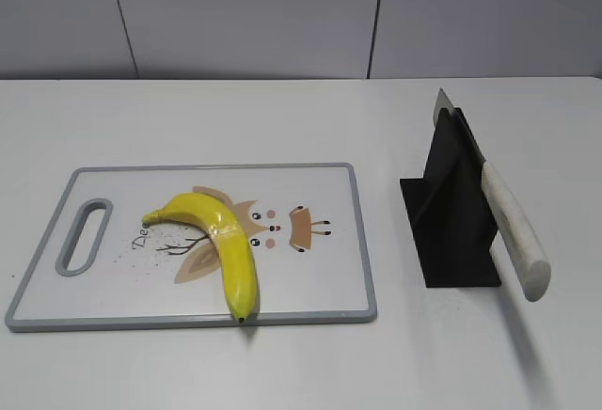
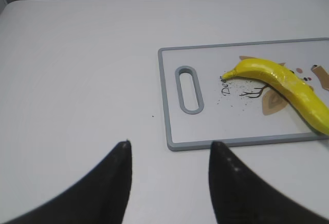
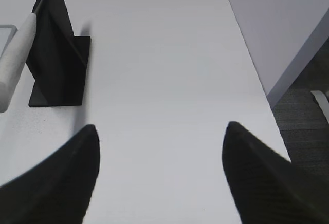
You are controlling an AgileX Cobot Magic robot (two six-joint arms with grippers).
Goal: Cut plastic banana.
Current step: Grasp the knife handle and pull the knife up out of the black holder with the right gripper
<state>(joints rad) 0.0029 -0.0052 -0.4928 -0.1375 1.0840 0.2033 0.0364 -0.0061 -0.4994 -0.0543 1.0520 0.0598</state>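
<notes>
The knife is in the black stand. I move my right gripper to it next and close it around the middle of its white handle (image 1: 509, 219) (image 3: 19, 53).
The plastic banana (image 1: 224, 241) lies whole on the cutting board (image 1: 320, 288), stem end to the left, dark tip at the board's front edge. It also shows in the left wrist view (image 2: 288, 88). A knife with a white handle (image 1: 513, 227) rests slanted in a black stand (image 1: 451, 212); both show in the right wrist view, the handle (image 3: 15, 59) and the stand (image 3: 56, 64). My left gripper (image 2: 169, 147) is open and empty near the board's front left corner. My right gripper (image 3: 162, 131) is open and empty, right of the stand. Neither gripper shows in the exterior view.
The board has a grey rim, a handle slot (image 1: 85, 236) at its left end and a deer print. The white table's right edge (image 3: 257, 70) runs close to my right gripper, with floor beyond. A grey wall stands behind the table.
</notes>
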